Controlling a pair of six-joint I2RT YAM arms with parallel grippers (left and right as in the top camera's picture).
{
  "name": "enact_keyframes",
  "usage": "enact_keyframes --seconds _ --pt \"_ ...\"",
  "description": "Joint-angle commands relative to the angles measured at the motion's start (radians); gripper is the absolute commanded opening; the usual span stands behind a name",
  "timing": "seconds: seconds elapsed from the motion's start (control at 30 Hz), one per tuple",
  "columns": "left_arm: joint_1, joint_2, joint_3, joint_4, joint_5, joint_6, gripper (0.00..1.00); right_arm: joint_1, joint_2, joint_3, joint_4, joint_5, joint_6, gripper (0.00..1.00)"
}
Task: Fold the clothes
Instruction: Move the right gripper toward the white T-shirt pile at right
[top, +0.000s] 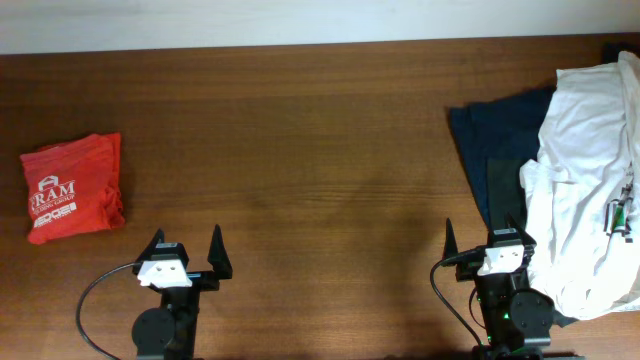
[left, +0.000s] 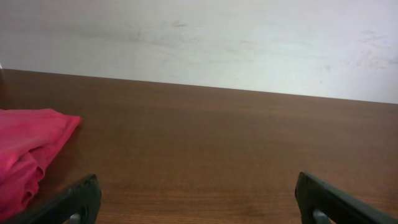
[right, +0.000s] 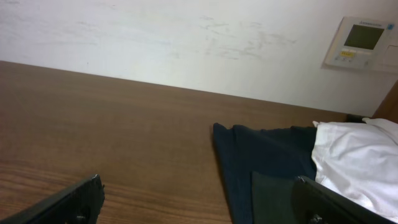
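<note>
The robot's right gripper needs to next go to the white T-shirt's fold (top: 552, 189) beside the dark navy garments and close there.
The white T-shirt (top: 590, 170) lies crumpled at the table's right edge, draped over dark navy garments; a small green-and-black graphic shows near its right side. It also shows in the right wrist view (right: 357, 165) at the right. My right gripper (top: 487, 233) is open and empty at the front, just left of the shirt, its right finger over the navy cloth (right: 199, 202). My left gripper (top: 187, 245) is open and empty at the front left, over bare wood (left: 198, 199).
A folded red shirt with white print (top: 72, 187) lies at the far left, also in the left wrist view (left: 28, 149). Dark navy garments (top: 495, 135) lie under the white shirt. A white wall with a thermostat (right: 362, 42) stands behind the table.
</note>
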Motion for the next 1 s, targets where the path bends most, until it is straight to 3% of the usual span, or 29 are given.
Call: enact_keyframes --seconds 0.0,0.7,0.77,0.97 --pt "0.004 -0.007 -0.005 -0.001 0.018 0.013 0.99 0.006 -0.002 -0.005 -0.007 0.012 -0.003 0.99" --pt "0.005 -0.007 -0.003 -0.001 0.018 0.013 0.99 0.005 -0.002 -0.002 -0.007 0.020 -0.002 0.99" --pt "0.004 -0.007 0.011 -0.005 0.018 0.013 0.99 0.005 -0.002 0.025 -0.014 0.058 0.074 0.99" --pt "0.005 0.087 0.117 -0.047 0.018 0.013 0.99 0.005 0.079 0.204 -0.214 0.073 0.104 0.99"
